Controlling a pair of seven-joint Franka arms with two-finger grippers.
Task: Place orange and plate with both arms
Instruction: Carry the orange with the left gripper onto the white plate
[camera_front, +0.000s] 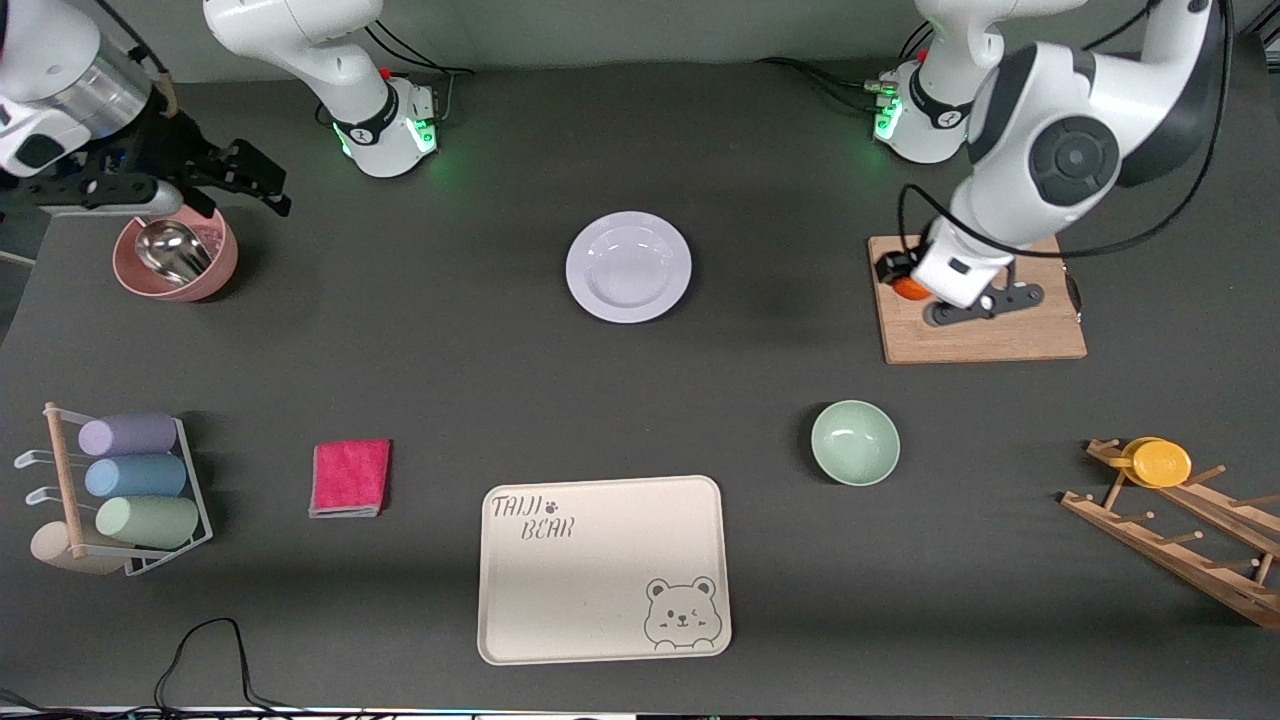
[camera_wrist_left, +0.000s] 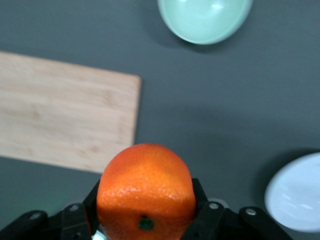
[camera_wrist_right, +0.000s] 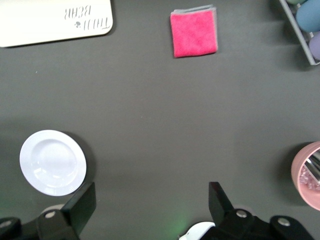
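Next, I let go of the orange, now over the wooden cutting board, with my left gripper in the middle of the pale lavender plate (camera_front: 629, 275).
The orange (camera_front: 908, 288) is gripped between the fingers of my left gripper (camera_front: 914, 286), over the wooden cutting board (camera_front: 990, 335) at the edge toward the plate. In the left wrist view the orange (camera_wrist_left: 145, 187) fills the jaws of the left gripper (camera_wrist_left: 145, 212), with its green stem spot showing. The pale lavender plate (camera_front: 628, 267) lies empty on the table's middle, and also shows in the left wrist view (camera_wrist_left: 295, 192) and the right wrist view (camera_wrist_right: 52, 162). My right gripper (camera_front: 262, 185) is open and empty, up beside the pink bowl (camera_front: 175, 258); its jaws (camera_wrist_right: 150, 200) stand wide apart.
A mint-green bowl (camera_front: 855, 442) and a cream bear tray (camera_front: 603, 570) lie nearer the camera than the plate. A pink cloth (camera_front: 350, 477) and a cup rack (camera_front: 130, 490) are at the right arm's end. A wooden rack with a yellow cup (camera_front: 1160, 463) is at the left arm's end.
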